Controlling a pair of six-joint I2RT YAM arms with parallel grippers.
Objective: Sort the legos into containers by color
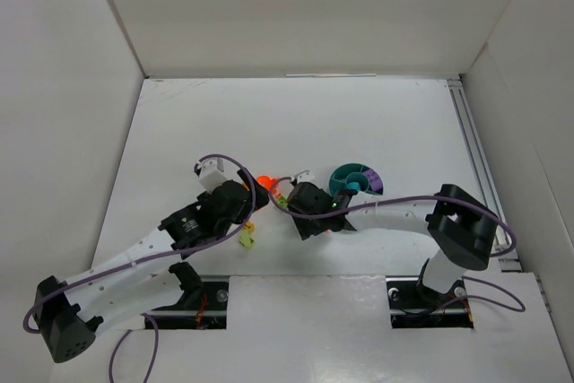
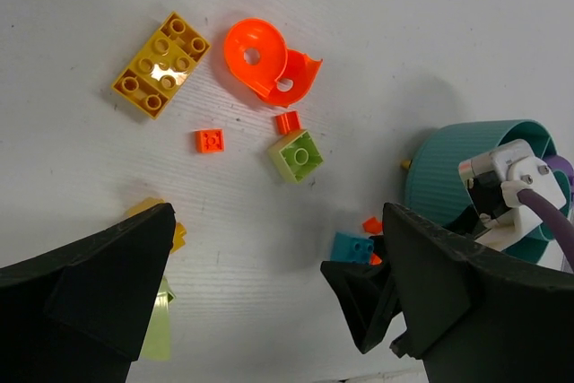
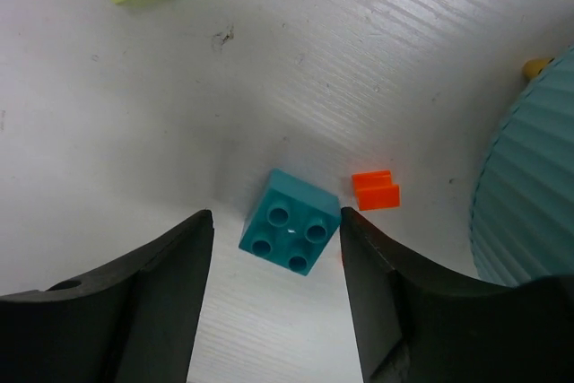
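The long sides of the yellow brick (image 1: 245, 187) (image 2: 155, 75), the one lying beside the orange round piece, will be gripped by my left gripper.
My right gripper (image 3: 274, 253) is open, its jaws on either side of a teal two-by-two brick (image 3: 291, 221) lying studs-up on the white table, without clamping it. A small orange bit (image 3: 375, 190) lies beside the brick, next to the ribbed wall of the teal dish (image 3: 529, 195). My left gripper (image 2: 278, 311) is open and empty above the scatter: a yellow brick (image 2: 161, 65), an orange round piece (image 2: 265, 60), a small orange brick (image 2: 209, 140), a lime green brick (image 2: 297, 156) and the teal brick (image 2: 352, 247). In the top view both grippers (image 1: 254, 208) (image 1: 302, 221) sit left of the dish (image 1: 357, 181).
A yellow bit (image 2: 177, 236) and a pale lime piece (image 2: 157, 329) lie by my left finger. My right gripper's fingers (image 2: 363, 289) show in the left wrist view beside the dish (image 2: 448, 168). White walls enclose the table (image 1: 296, 123).
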